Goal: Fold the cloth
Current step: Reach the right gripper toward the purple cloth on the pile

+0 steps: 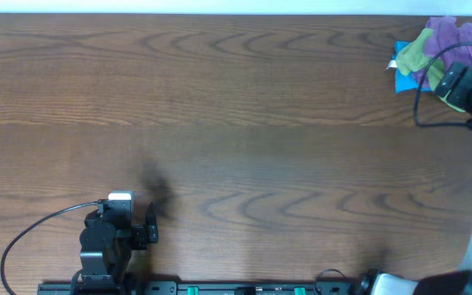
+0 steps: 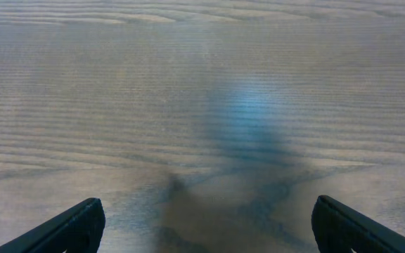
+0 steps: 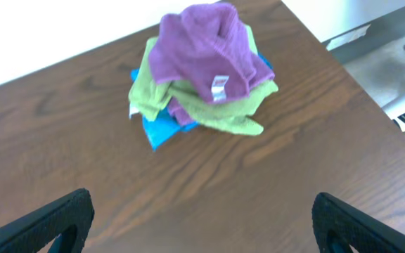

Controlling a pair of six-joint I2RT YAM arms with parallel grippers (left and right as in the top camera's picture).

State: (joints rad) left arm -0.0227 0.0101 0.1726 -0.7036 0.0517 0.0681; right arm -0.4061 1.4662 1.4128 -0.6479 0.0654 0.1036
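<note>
Next, my right gripper grips the crumpled middle of the lilac cloth (image 1: 466, 54) (image 3: 215, 53), on top of the pile, just behind its small white tag.
The lilac cloth (image 3: 199, 53), with a small white tag, lies crumpled on top of a pile at the table's far right corner; it also shows in the overhead view (image 1: 447, 37). My right gripper (image 3: 202, 221) is open and empty, a short way in front of the pile and above the table. In the overhead view the right arm (image 1: 465, 86) sits beside the pile. My left gripper (image 2: 206, 225) is open and empty over bare wood near the table's front left (image 1: 138, 217).
Under the lilac cloth lie a yellow-green cloth (image 3: 209, 105) and a blue cloth (image 3: 160, 130). The table's right edge (image 3: 350, 77) and back edge run close to the pile. A black cable (image 1: 31, 233) loops by the left arm.
</note>
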